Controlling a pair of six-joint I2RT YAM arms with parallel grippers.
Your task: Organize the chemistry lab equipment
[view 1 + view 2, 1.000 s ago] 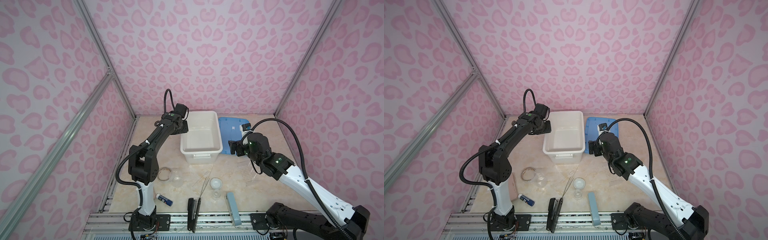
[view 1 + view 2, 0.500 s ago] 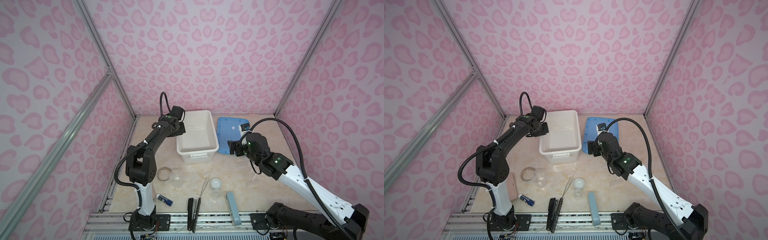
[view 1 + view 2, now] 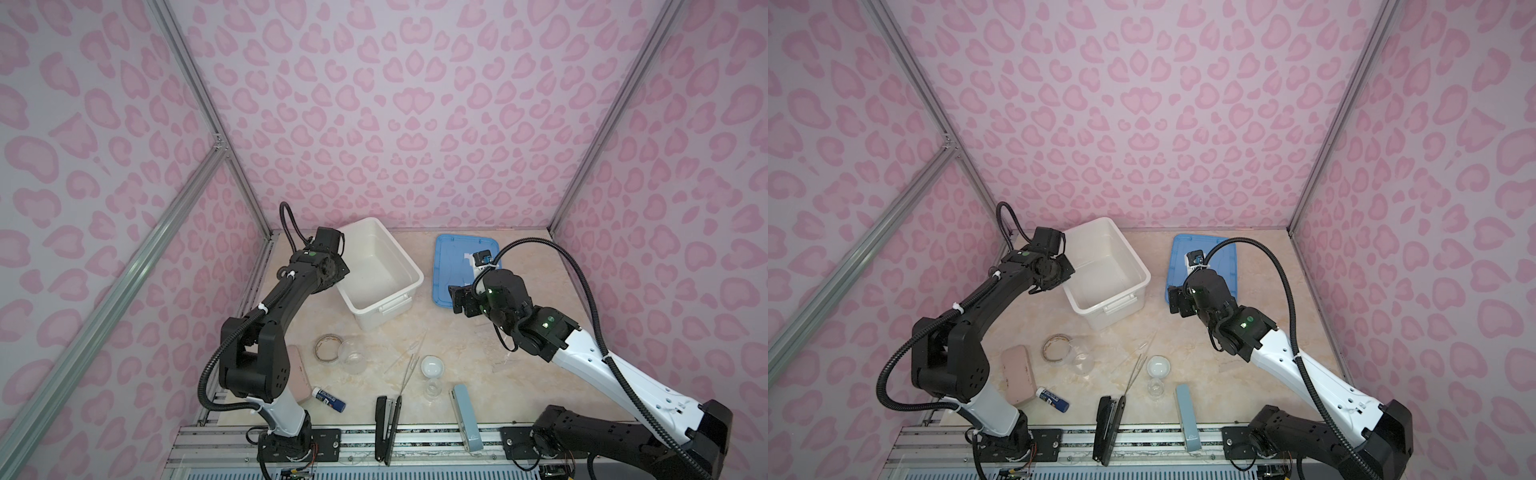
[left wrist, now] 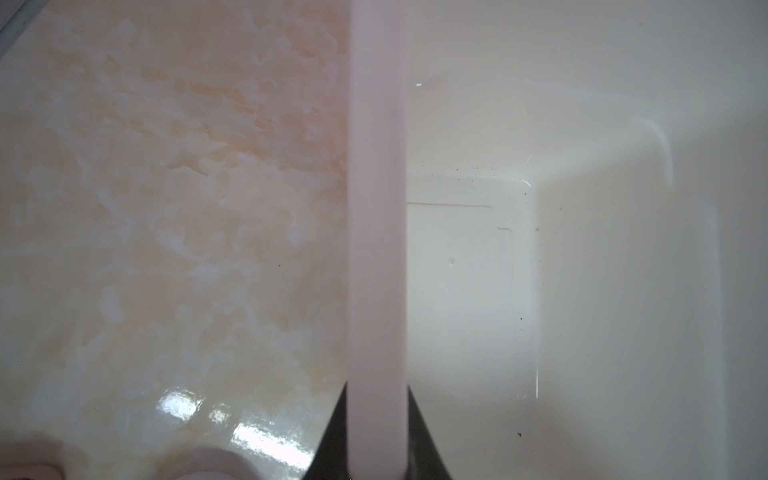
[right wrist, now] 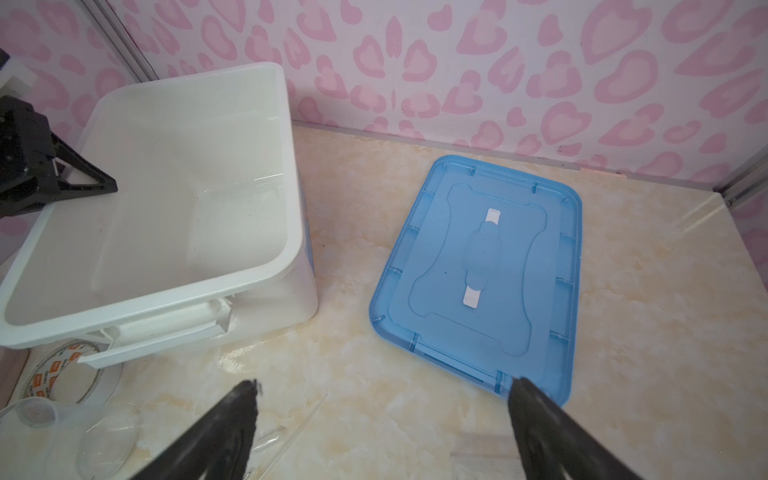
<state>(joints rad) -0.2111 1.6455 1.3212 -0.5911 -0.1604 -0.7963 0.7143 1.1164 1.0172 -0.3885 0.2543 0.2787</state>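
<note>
Next, I open my left gripper, which is on the rim of the slanted white bin's long side, then take the far short end's rim (image 3: 358, 221) and turn the bin square.
The chemistry lab equipment lies near the table's front. In both top views I see a clear round dish (image 3: 352, 355) (image 3: 1082, 360), a small white dish (image 3: 432, 366), a little clear beaker (image 3: 433, 390) and thin droppers and a rod (image 3: 409, 368). My left gripper (image 3: 338, 276) (image 4: 376, 415) is shut on the rim of the white bin (image 3: 384, 313), one jaw inside and one outside. My right gripper (image 3: 459, 301) (image 5: 384, 384) hangs open and holds nothing, above bare table beside the blue lid (image 3: 457, 257) (image 5: 478, 270).
The bin (image 5: 291, 187) sits turned at an angle near the back wall. Next to the clear dish is a tape roll (image 3: 327, 348). A pink case (image 3: 297, 378), glue stick (image 3: 329, 399), black stapler (image 3: 386, 424) and pale-blue stapler (image 3: 465, 411) line the front edge.
My left gripper has closed on the bin's rim, and the bin has slid left and turned. The right arm has barely moved.
</note>
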